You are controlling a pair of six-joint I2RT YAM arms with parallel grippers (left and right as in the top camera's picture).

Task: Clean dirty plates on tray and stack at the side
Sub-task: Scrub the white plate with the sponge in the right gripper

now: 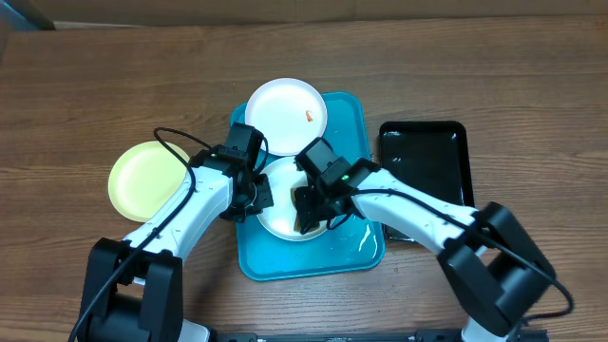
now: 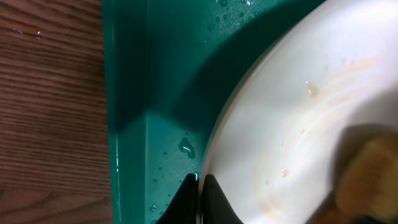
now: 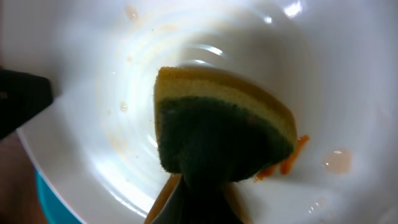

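Note:
Next, I release the yellow-and-green sponge with my right gripper inside the glossy black tray (image 1: 418,178), nearer its turquoise-tray edge.
A white plate (image 1: 277,217) lies in the middle of the turquoise tray (image 1: 356,249). My left gripper (image 1: 258,195) is shut on its left rim; the left wrist view shows the fingertips (image 2: 200,180) pinching the rim of the plate (image 2: 298,112) over the wet tray (image 2: 155,93). My right gripper (image 1: 312,217) is shut on a yellow-and-green sponge (image 3: 217,124), which is pressed on that plate (image 3: 93,81) beside an orange smear (image 3: 287,163). A second white plate (image 1: 285,114) with an orange smear rests on the tray's far end. A pale yellow-green plate (image 1: 142,180) lies on the table at the left.
A glossy black tray (image 1: 427,176) lies right of the turquoise tray, under the right arm. Water drops sit on the turquoise tray floor. The wooden table (image 1: 532,85) surrounds everything. The sponge's edge shows at the lower right of the left wrist view (image 2: 367,177).

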